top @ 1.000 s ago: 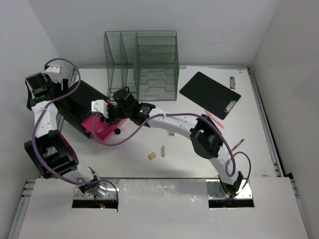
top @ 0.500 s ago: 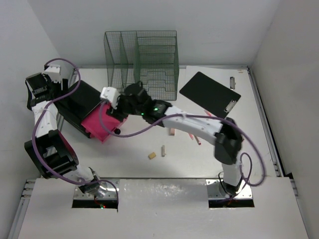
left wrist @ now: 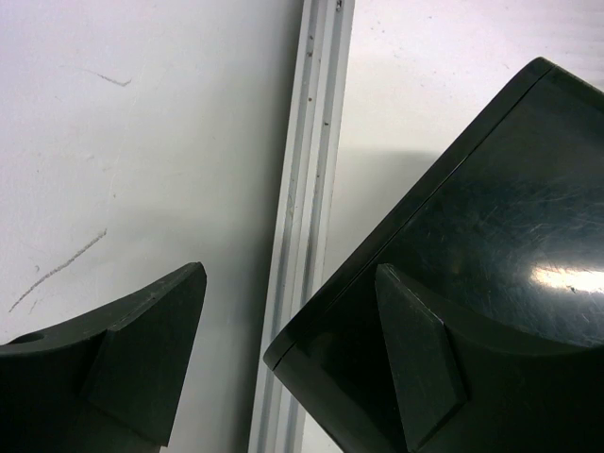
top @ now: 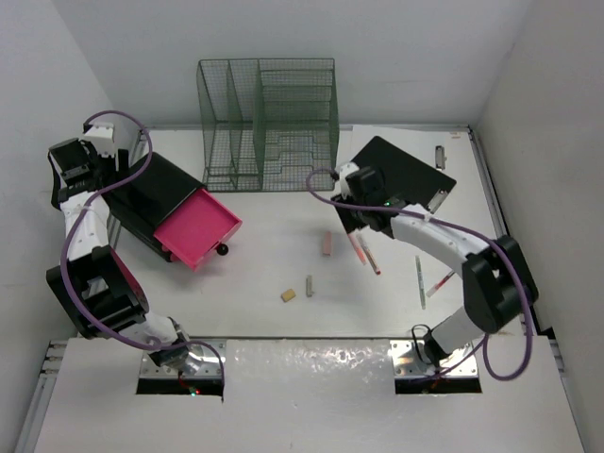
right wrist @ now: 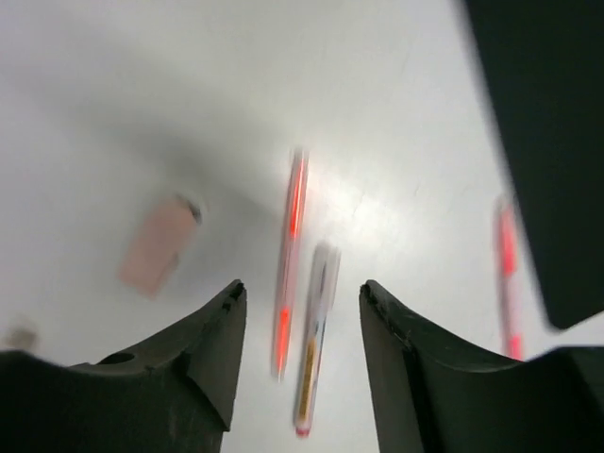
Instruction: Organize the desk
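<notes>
The robot's right gripper will close on the clear pen next to the red pen, gripping the clear pen's body (top: 369, 254) (right wrist: 316, 332) just under its cap.
The desk (top: 274, 269) is a white tabletop with rails. A black drawer box (top: 151, 189) stands at the left with its pink drawer (top: 200, 226) pulled open. My left gripper (top: 75, 165) is open at the box's far left corner. In the left wrist view it (left wrist: 283, 349) straddles the box corner (left wrist: 453, 226), holding nothing. My right gripper (top: 354, 203) is open and empty, hovering above a red pen (right wrist: 291, 245) and a clear pen (right wrist: 316, 349) that lie on the desk beside a black clipboard (top: 396, 179).
A green mesh organizer (top: 267, 123) stands at the back. A small pink stapler (top: 326, 245), a small wooden block (top: 288, 295) and a short stick (top: 309, 286) lie mid-desk. More pens (top: 429, 281) lie at the right. A clip (top: 440, 154) lies by the far right rail.
My right arm has pulled away from the pink drawer and swung right, over the pens by the clipboard. The drawer stays open. The left arm has not moved.
</notes>
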Controlling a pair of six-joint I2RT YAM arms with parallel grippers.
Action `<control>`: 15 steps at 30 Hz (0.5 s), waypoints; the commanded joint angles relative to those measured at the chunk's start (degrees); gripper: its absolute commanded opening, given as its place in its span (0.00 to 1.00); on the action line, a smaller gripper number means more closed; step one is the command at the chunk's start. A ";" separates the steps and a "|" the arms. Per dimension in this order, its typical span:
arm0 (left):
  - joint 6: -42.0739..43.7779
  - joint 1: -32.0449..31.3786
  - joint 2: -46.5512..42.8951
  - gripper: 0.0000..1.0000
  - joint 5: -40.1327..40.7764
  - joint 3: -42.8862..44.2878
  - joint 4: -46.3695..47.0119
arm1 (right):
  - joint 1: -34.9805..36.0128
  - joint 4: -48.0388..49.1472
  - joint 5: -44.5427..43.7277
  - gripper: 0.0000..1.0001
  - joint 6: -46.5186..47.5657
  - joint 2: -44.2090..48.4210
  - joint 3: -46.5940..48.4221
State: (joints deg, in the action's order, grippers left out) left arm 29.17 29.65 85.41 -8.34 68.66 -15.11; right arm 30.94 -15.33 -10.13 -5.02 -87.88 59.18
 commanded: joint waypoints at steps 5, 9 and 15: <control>0.19 -0.03 1.17 0.72 0.69 -2.66 -9.93 | -2.11 -5.95 0.11 0.47 -3.51 -3.61 -4.15; 0.63 0.06 0.73 0.72 0.95 -2.83 -10.11 | -3.60 -5.06 0.99 0.40 -3.86 -6.95 -4.25; 1.07 0.06 0.46 0.72 1.30 -3.10 -10.11 | -4.30 -4.80 2.75 0.35 -4.04 -11.87 -4.51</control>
State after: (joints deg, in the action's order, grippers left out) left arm 29.10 29.65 85.08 -8.29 68.53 -15.49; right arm 27.07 -21.34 -8.64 -8.03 -98.76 54.02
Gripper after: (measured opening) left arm 0.716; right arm 0.358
